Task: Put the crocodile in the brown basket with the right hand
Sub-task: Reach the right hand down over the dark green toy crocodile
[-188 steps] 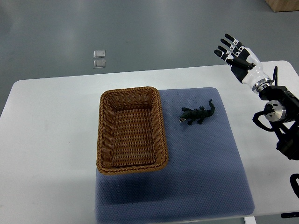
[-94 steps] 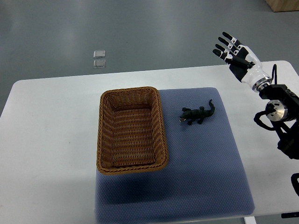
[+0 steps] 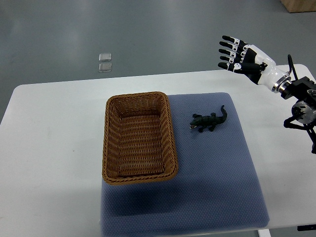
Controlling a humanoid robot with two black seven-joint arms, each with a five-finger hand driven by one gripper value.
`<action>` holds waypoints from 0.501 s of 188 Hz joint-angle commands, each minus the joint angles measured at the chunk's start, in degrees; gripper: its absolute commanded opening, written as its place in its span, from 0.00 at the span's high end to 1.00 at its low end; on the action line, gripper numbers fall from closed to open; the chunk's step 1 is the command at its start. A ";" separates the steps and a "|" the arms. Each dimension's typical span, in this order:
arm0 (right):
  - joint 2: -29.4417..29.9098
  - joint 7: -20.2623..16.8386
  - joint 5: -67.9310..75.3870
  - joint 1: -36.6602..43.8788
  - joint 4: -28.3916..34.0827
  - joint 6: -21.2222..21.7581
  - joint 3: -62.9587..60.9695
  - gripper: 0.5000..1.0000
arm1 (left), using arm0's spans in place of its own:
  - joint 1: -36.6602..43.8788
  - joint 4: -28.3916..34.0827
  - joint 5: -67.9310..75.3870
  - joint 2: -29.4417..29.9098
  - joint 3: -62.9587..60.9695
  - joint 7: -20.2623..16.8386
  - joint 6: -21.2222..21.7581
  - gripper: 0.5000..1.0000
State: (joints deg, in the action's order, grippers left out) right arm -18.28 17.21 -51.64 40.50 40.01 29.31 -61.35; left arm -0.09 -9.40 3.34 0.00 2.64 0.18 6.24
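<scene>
I should move my right gripper to the dark green crocodile next and close it on the middle of its body (image 3: 208, 120), just behind its front legs.
A small dark green crocodile (image 3: 209, 120) lies on the blue mat (image 3: 212, 168), its head pointing left toward the basket. The brown wicker basket (image 3: 139, 136) stands to its left with nothing inside. My right hand (image 3: 239, 58) hovers over the table's far right edge, well above and to the right of the crocodile. Its fingers are spread and point left, holding nothing. The left arm is out of the picture.
The white table (image 3: 54, 148) carries the mat and basket. Two small clear squares (image 3: 104, 62) lie on the grey floor beyond the table's far edge. A brown box corner (image 3: 300, 5) shows at the top right.
My right hand has swung left and turned so its fingers now point left instead of up-left. The forearm has risen and pulled toward the right edge. Crocodile and basket have not moved.
</scene>
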 commanded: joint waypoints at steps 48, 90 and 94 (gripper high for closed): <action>-8.43 8.01 -14.19 8.45 6.75 0.04 23.02 0.14 | 0.00 0.00 0.00 0.00 0.00 0.00 0.00 0.00; -12.30 11.53 -23.06 15.66 9.82 -3.82 38.15 0.14 | 0.00 0.00 0.00 0.00 0.00 0.00 0.00 0.00; -12.39 11.96 -24.29 15.75 10.09 -4.61 39.11 0.14 | 0.00 0.00 0.00 0.00 0.00 0.00 0.00 0.00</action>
State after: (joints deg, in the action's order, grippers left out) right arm -29.96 27.43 -70.58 54.26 48.67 27.90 -27.67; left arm -0.09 -9.40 3.34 0.00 2.64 0.18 6.24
